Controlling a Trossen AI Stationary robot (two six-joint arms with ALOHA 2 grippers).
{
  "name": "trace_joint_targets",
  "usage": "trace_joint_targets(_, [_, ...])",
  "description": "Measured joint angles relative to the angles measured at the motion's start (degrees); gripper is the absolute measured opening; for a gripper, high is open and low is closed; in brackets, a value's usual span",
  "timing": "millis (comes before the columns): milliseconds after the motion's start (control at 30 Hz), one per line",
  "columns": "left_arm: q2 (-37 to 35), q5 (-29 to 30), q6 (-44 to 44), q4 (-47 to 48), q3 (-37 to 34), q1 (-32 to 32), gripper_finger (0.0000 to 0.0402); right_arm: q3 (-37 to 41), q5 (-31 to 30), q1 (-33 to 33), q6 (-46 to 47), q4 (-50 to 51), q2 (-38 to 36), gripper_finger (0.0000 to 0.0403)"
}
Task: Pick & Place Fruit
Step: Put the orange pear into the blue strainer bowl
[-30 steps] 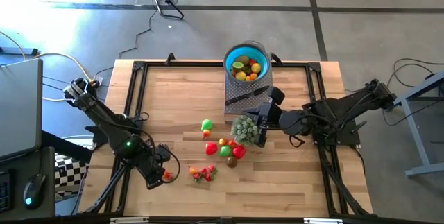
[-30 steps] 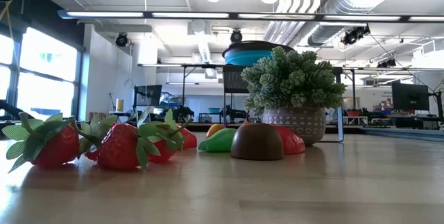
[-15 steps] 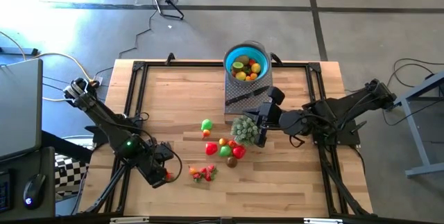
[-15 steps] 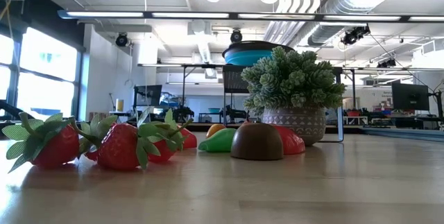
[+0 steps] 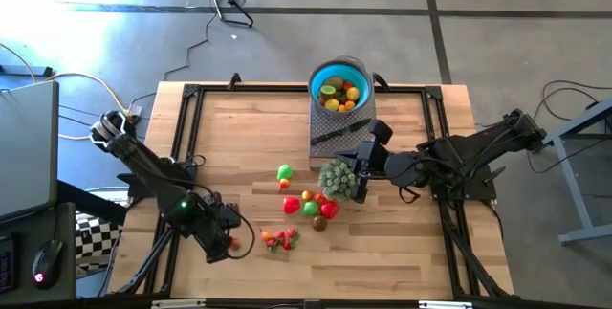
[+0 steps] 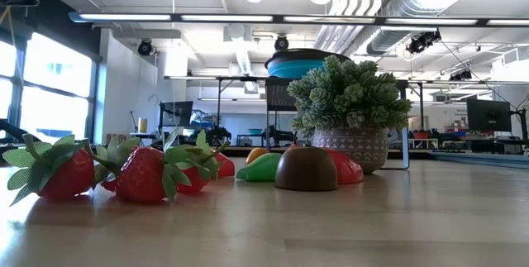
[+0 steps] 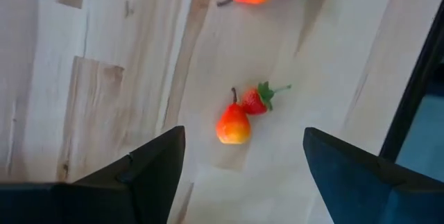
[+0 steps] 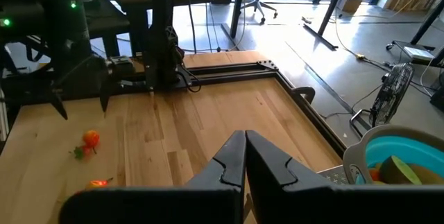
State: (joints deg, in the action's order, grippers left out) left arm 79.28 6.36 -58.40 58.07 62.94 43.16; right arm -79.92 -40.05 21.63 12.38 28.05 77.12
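The robot's left gripper will close on the wide end of the orange-red pear (image 5: 232,242) (image 7: 233,131), the end that points away from the little strawberry.
Several small toy fruits lie on the wooden table: an orange-red pear (image 7: 232,125) touching a little strawberry (image 7: 255,100), leafy strawberries (image 5: 280,239), a red, green and brown cluster (image 5: 312,205), and a green fruit (image 5: 285,171). More fruit sits in the blue bowl (image 5: 319,77) at the far edge. My left gripper (image 5: 228,241) hangs open above the pear and little strawberry near the table's near left, pointing steeply down, its fingers (image 7: 149,168) standing either side of them, above and apart. My right gripper (image 8: 244,156) is shut and empty, held above the table beside the potted plant (image 5: 337,177).
The blue bowl stands raised on a grey stand (image 5: 335,127), on which a black-handled knife (image 5: 340,133) lies. A black frame (image 5: 182,137) runs around the table top. In the low view the strawberries (image 6: 145,174) and a brown fruit (image 6: 306,169) lie in front of the plant pot (image 6: 351,147).
My left arm has leaned a little toward the table's near edge and down over the pear and little strawberry. The fruits and my right arm have kept still.
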Motion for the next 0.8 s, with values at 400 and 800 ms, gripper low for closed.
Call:
trace_joint_targets(400, [7.3,-3.9,4.2,-0.1,0.0,0.0,0.0287,0.0,0.0,0.0,0.0,0.0,0.0,0.0004])
trace_joint_targets(800, [12.8,-6.2,5.6,-6.6,0.0,0.0,0.0287,0.0,0.0,0.0,0.1,0.0,0.0,0.0004])
